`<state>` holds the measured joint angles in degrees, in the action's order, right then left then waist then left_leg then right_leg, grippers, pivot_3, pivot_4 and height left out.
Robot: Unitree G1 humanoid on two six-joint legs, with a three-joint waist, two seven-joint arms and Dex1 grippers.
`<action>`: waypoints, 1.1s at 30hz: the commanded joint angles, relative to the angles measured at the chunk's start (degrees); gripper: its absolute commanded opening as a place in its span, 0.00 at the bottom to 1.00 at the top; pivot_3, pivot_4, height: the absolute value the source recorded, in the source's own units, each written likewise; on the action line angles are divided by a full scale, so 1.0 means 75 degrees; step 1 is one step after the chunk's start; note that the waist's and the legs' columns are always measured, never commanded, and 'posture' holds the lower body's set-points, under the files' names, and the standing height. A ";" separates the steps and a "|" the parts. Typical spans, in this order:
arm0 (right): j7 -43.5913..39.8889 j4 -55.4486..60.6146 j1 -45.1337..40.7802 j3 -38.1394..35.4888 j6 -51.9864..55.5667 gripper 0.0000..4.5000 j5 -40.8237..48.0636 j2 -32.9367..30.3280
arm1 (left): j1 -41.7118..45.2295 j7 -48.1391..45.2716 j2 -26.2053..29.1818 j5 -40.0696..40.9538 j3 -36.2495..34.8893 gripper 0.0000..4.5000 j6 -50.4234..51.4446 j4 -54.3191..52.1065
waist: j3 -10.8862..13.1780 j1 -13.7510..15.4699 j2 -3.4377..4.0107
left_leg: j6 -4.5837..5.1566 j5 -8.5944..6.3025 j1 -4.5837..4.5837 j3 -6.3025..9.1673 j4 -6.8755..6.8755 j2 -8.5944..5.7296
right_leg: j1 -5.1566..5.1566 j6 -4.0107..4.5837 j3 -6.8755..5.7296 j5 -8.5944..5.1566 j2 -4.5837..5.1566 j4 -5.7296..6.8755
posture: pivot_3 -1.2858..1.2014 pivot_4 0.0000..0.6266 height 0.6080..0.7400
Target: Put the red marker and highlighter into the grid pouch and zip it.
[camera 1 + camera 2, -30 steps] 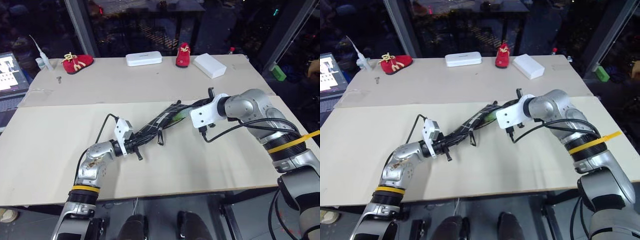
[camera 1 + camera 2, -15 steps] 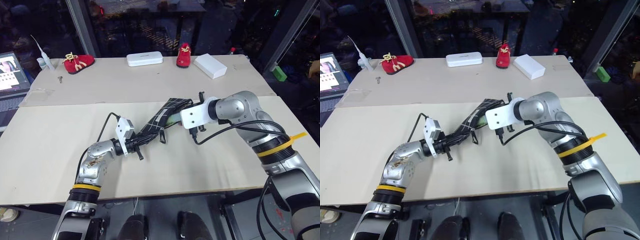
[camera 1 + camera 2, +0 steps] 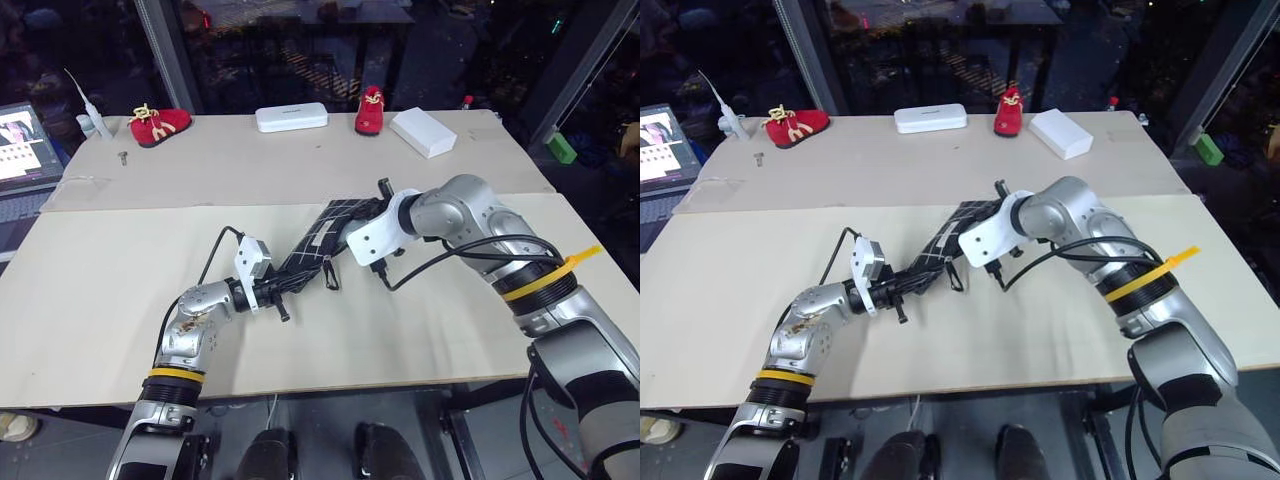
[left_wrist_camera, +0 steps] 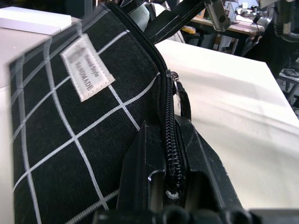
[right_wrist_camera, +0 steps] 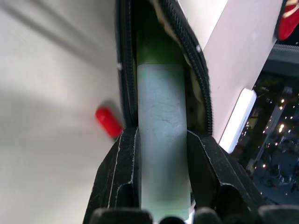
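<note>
Next, I let go of the highlighter with my right gripper deep inside the opening of the grid pouch (image 3: pixel 331 236) (image 5: pixel 160 49).
The grid pouch (image 3: pixel 315 245), black with white lines and a small white label (image 4: pixel 86 74), is held off the table between both arms. My left gripper (image 3: pixel 280 290) is shut on its zipper edge (image 4: pixel 169 140) at the near end. At the far end my right gripper (image 5: pixel 161 135) is shut on the highlighter (image 5: pixel 161 121), whose green cap (image 5: pixel 159 46) sits inside the pouch's open mouth. In the right wrist view a marker's red end shows just beside the pouch; the rest is hidden behind the gripper's finger.
Along the back of the cardboard-covered table (image 3: pixel 100 270) lie a white hard case (image 3: pixel 291 117), a white box (image 3: pixel 421 131) and two red shoes (image 3: pixel 158 123) (image 3: pixel 369 110). A laptop (image 3: pixel 22 145) stands at the far left edge.
My right arm has swung left and its wrist has rolled, carrying the highlighter further into the pouch's mouth. The left gripper has kept its hold and place.
</note>
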<state>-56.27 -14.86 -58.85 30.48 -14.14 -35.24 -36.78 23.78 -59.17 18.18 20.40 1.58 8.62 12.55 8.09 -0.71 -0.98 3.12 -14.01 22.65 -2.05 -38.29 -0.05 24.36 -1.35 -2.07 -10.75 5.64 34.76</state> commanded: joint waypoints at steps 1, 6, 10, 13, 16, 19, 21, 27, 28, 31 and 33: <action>-0.0161 0.0016 -0.0501 -0.0467 -0.0055 0.22 0.0255 -0.0178 | 0.0024 -0.0088 -0.0039 0.0139 0.0062 0.00 -0.0003 -0.0210 | 0.0000 -0.0020 0.0000 | 0.0000 0.0000 0.0000 -0.0001 0.0000 0.0001 | 0.0002 0.0000 0.0002 0.0000 -0.0001 0.0001 | 0.52 0.24 1.00; -0.0348 -0.0056 -0.0708 -0.0700 0.0135 0.22 0.0518 -0.0177 | 0.0029 -0.0118 -0.0018 0.0150 0.0070 0.00 0.0046 -0.0227 | 0.0000 -0.0016 0.0000 | 0.0000 0.0000 -0.0001 -0.0001 0.0000 0.0002 | 0.0001 0.0000 0.0002 0.0000 -0.0001 0.0001 | 0.52 0.24 1.00; -0.0332 -0.0012 -0.0702 -0.0787 0.0436 0.22 0.0650 -0.0028 | 0.0097 -0.0141 -0.0021 0.0186 0.0075 0.00 0.0130 -0.0259 | 0.0000 -0.0006 0.0000 | 0.0000 0.0000 -0.0001 0.0000 0.0000 0.0002 | 0.0000 0.0001 0.0002 0.0000 0.0001 0.0002 | 0.52 0.24 1.00; -0.0370 0.0189 -0.0359 -0.0661 0.0587 0.22 0.0674 0.0123 | 0.0135 -0.0136 -0.0049 0.0211 0.0082 0.00 0.0173 -0.0281 | 0.0000 -0.0009 0.0001 | 0.0000 0.0000 -0.0001 0.0000 0.0000 0.0004 | 0.0001 0.0001 0.0003 0.0000 0.0000 0.0002 | 0.52 0.24 1.00; -0.0343 0.0365 -0.0018 -0.0453 0.0683 0.22 0.0550 0.0333 | 0.0143 -0.0141 -0.0063 0.0224 0.0077 0.00 0.0212 -0.0299 | 0.0000 -0.0007 0.0000 | 0.0001 0.0000 -0.0001 0.0001 0.0000 0.0004 | 0.0000 0.0001 0.0002 0.0000 -0.0001 0.0005 | 0.52 0.24 1.00; -0.0183 0.0329 0.0092 -0.0334 0.0729 0.22 0.0312 0.0541 | 0.0140 -0.0160 -0.0064 0.0237 0.0072 0.00 0.0255 -0.0313 | 0.0000 -0.0011 0.0001 | 0.0000 0.0000 -0.0001 0.0000 0.0000 0.0002 | 0.0001 0.0001 0.0004 0.0000 0.0000 0.0008 | 0.52 0.24 1.00; -0.0042 0.0259 0.0117 -0.0247 0.0700 0.22 0.0109 0.0629 | 0.0145 -0.0167 -0.0062 0.0243 0.0066 0.00 0.0271 -0.0317 | 0.0001 -0.0012 0.0001 | 0.0000 0.0000 -0.0001 -0.0001 0.0000 0.0001 | 0.0004 0.0001 0.0006 0.0000 0.0001 0.0010 | 0.52 0.24 1.00; 0.0257 0.0184 0.0226 0.0019 0.0416 0.22 -0.0279 0.0844 | 0.0222 -0.0205 -0.0080 0.0245 0.0082 0.00 0.0332 -0.0277 | 0.0001 -0.0008 0.0001 | 0.0000 0.0000 -0.0002 0.0000 0.0000 0.0001 | 0.0003 0.0000 0.0004 -0.0001 0.0000 0.0011 | 0.52 0.24 1.00; 0.0274 0.0195 0.0256 0.0058 0.0366 0.22 -0.0303 0.0864 | 0.0231 -0.0213 -0.0084 0.0240 0.0087 0.00 0.0336 -0.0271 | 0.0001 -0.0008 0.0001 | 0.0000 0.0000 -0.0002 0.0000 0.0000 0.0001 | 0.0003 0.0000 0.0004 -0.0001 -0.0001 0.0011 | 0.52 0.24 1.00; 0.0223 0.0257 0.0363 0.0125 0.0244 0.22 -0.0274 0.0869 | 0.0252 -0.0223 -0.0113 0.0240 0.0094 0.00 0.0360 -0.0273 | 0.0001 -0.0007 0.0001 | 0.0000 0.0000 -0.0002 0.0000 0.0000 0.0000 | 0.0003 0.0000 0.0005 -0.0001 -0.0001 0.0011 | 0.52 0.24 1.00; 0.0194 0.0288 0.0410 0.0114 0.0224 0.22 -0.0244 0.0868 | 0.0257 -0.0230 -0.0123 0.0235 0.0098 0.00 0.0362 -0.0275 | 0.0001 -0.0004 0.0001 | 0.0000 0.0000 -0.0003 0.0000 0.0000 0.0000 | 0.0001 0.0000 0.0004 -0.0001 -0.0001 0.0011 | 0.52 0.24 1.00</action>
<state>-54.97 -14.77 -55.29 32.19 -11.40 -37.48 -30.30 24.62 -60.35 17.57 20.60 2.31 11.38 12.24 8.09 -0.73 -0.97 3.12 -14.01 22.63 -2.05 -38.29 -0.05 24.37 -1.35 -2.03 -10.75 5.64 34.83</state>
